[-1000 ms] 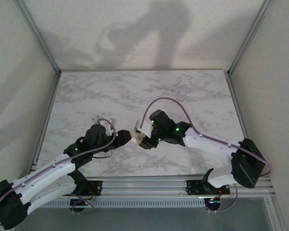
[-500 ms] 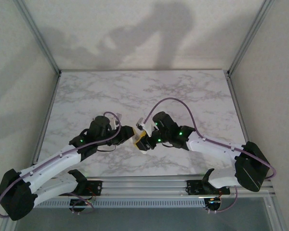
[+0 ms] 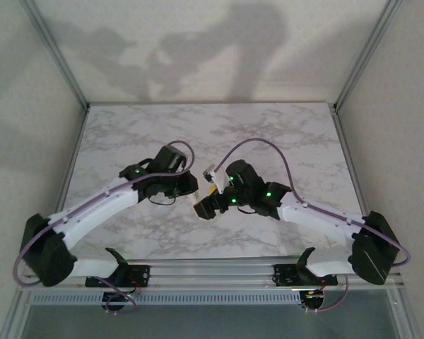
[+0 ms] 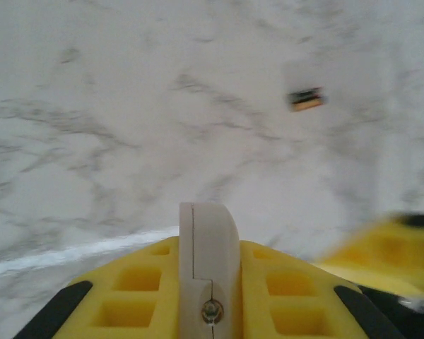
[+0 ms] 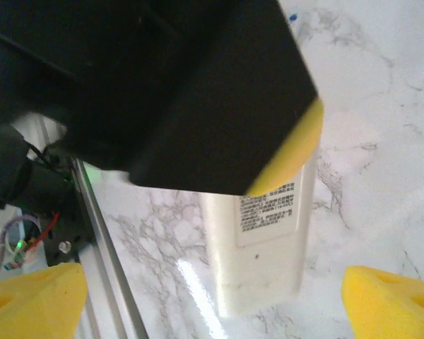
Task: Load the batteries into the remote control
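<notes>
My left gripper needs to let go of the remote control, so that it lies flat on the marble (image 3: 199, 195) under the gap between both of my grippers.
The remote control (image 5: 265, 233) hangs white, back side up, above the marble, with a printed label on its rear panel. My right gripper (image 5: 212, 300) (image 3: 200, 207) stands wide open just short of its near end, one yellow fingertip at each side, holding nothing. The dark body and yellow pad of my left gripper (image 5: 198, 92) hang over the remote's far part. That left gripper (image 4: 208, 226) (image 3: 187, 185) is closed on the remote. Two batteries (image 4: 306, 99), dark and orange, lie side by side on the table beyond it.
The marble table (image 3: 268, 134) stretches open behind both arms. An aluminium rail (image 3: 219, 270) runs along the near edge, and grey walls with metal posts close in the sides. A blurred yellow finger (image 4: 389, 247) of the right gripper shows beside the left one.
My left gripper has closed and its arm has swung away from me and to the right. My right gripper has opened wide and shifted slightly nearer.
</notes>
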Controlling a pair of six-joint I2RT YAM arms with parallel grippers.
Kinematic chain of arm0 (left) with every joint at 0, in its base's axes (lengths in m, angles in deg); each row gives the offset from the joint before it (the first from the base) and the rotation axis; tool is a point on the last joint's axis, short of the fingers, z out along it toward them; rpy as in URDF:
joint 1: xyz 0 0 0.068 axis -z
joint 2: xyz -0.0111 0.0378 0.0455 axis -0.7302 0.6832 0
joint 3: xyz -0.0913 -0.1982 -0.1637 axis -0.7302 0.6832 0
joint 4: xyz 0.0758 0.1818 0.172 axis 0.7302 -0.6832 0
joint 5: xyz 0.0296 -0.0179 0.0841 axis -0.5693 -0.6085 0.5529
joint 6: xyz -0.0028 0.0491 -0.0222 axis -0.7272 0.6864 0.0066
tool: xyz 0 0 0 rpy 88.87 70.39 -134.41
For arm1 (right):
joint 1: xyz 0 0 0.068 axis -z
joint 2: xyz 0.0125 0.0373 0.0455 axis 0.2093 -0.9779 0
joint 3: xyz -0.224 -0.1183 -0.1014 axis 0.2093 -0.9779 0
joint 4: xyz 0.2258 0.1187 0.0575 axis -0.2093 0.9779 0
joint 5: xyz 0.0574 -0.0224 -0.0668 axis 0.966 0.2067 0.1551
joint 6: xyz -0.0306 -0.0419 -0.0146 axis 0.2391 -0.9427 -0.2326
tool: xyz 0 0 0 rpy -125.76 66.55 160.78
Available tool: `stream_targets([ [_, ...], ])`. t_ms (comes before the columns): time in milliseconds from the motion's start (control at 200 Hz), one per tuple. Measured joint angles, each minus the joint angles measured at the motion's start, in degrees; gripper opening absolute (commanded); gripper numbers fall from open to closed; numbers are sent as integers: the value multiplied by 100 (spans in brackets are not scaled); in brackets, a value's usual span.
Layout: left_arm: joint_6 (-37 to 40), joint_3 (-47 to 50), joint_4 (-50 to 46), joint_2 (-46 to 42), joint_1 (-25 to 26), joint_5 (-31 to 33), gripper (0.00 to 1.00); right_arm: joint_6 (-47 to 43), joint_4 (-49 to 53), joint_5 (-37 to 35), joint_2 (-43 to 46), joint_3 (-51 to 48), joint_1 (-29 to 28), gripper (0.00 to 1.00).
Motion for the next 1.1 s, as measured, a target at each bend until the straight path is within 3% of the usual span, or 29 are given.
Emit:
stream_targets([
  [205,-55,-1169,-1349,1650,0,728,0,579,195,-372,1080,-332,0,99],
  [596,-994,-3279,-2964,3620,33,1429,0,1263,885,-1130,3309,-1408,11,99],
  [831,-1036,-4350,-3681,4581,55,1703,11,1646,1115,-1464,4612,-2033,11,99],
  [1101,-988,-5025,-4050,5510,-28,1788,18,1786,1585,-1633,5125,-2100,11,99],
])
